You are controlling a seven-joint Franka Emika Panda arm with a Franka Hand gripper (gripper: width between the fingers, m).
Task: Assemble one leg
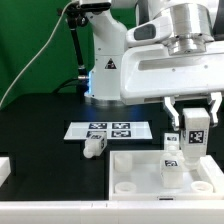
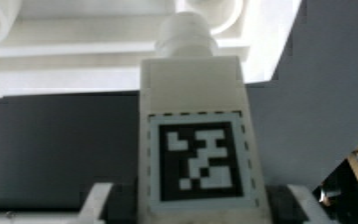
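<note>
My gripper is going to release the leg so that it is upright in the slab's empty round hole point(image 1: 204, 187) point(image 2: 211, 12) nearest the standing second leg.
My gripper point(image 1: 194, 116) is shut on a leg point(image 1: 194, 130), a white post with a black-and-white tag, and holds it upright just above the far right part of the large white slab point(image 1: 140, 170). In the wrist view the leg point(image 2: 197, 120) fills the middle between my fingers point(image 2: 101, 203), its tip pointing at the slab point(image 2: 69, 60). A second leg point(image 1: 171, 150) stands upright on the slab, just to the exterior view's left of the held one. A third leg point(image 1: 93, 146) lies loose on the black table.
The marker board point(image 1: 108, 129) lies flat behind the loose leg. The robot's white base point(image 1: 105, 70) stands at the back. A white part point(image 1: 5, 168) shows at the exterior view's left edge.
</note>
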